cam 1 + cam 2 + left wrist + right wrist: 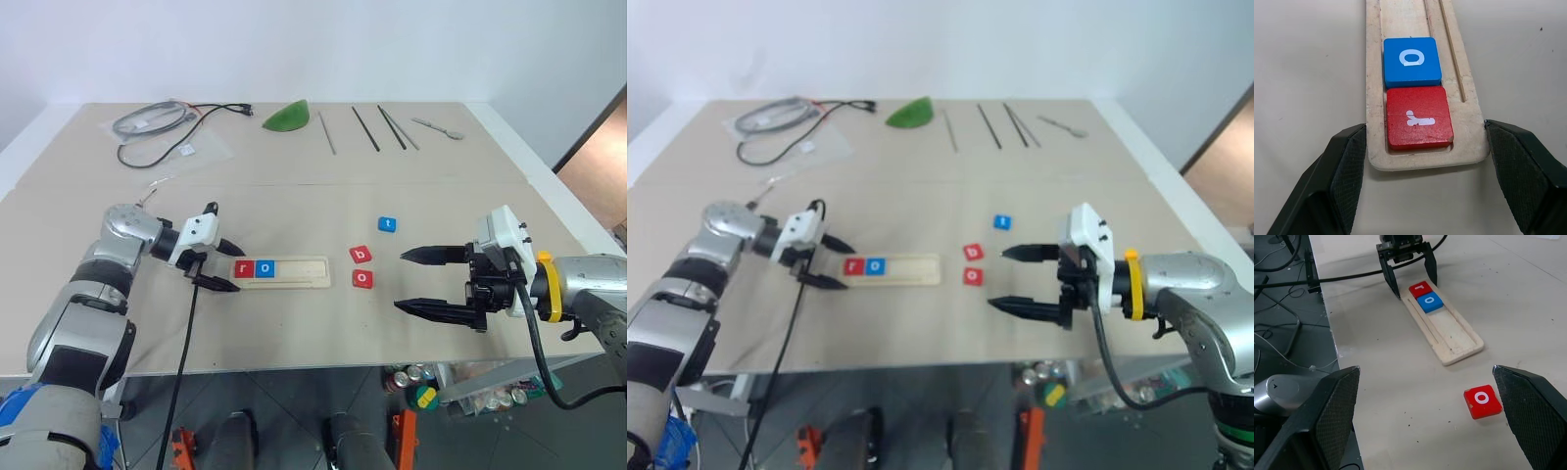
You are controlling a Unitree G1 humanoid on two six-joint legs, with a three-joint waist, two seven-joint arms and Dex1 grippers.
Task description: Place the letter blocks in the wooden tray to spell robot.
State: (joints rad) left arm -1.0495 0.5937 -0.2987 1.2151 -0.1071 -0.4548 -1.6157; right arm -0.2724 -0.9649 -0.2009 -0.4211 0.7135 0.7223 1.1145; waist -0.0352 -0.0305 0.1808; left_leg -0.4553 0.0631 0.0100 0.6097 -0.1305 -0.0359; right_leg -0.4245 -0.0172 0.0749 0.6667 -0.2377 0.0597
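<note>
My right gripper needs to grab the red b block by the opposite corners [361,255], because b comes after r and o in robot.
The wooden tray [304,272] lies left of the table's centre, with a red r block [243,268] at its left end and a blue o block [265,268] touching it. My left gripper [233,268] is shut on that left end, one finger [1347,166] pressed to each long side. Right of the tray lie a red b block [361,255], a red o block [362,278] and, farther back, a blue t block [387,224]. My right gripper [400,282] hovers wide open just right of the red o block [1482,401], holding nothing.
Along the far side of the table lie a coiled cable in a plastic bag [162,122], a green leaf-shaped piece [287,117], several thin rods [367,127] and a spoon [439,127]. The table's front edge [294,364] runs close below both grippers.
</note>
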